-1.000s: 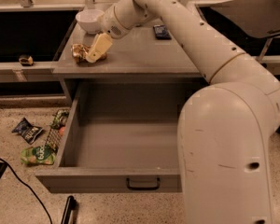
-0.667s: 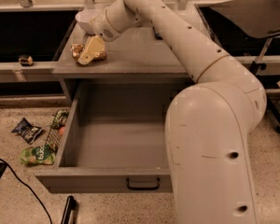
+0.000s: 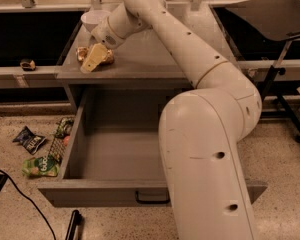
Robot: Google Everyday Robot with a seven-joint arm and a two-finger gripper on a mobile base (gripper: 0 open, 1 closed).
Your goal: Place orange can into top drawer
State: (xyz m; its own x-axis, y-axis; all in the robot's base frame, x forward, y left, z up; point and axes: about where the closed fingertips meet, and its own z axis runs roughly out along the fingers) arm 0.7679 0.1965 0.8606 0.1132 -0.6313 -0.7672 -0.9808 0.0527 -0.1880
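Observation:
The orange can lies on the cabinet top in front of the white bowl, and my gripper should close on the middle of the orange can (image 3: 96, 56).
The orange can (image 3: 82, 53) lies on its side on the cabinet top near the left front corner, shiny and crumpled. My gripper (image 3: 93, 60) has come down on it from the right, and its cream-yellow tip covers the can's middle, so the can shows on both sides of it. The top drawer (image 3: 90, 194) is pulled wide open below the cabinet top. Its grey inside holds nothing, and a small black handle (image 3: 152, 200) sits on its front panel. My arm crosses over the drawer's right half.
A white bowl (image 3: 93, 19) stands on the cabinet top behind the can. Snack bags (image 3: 30, 139) and a green packet (image 3: 40, 167) lie on the floor left of the drawer. A black stand (image 3: 270, 16) is at the right.
My gripper has moved left along the cabinet top and now sits over the orange can. The can and the drawer have stayed put.

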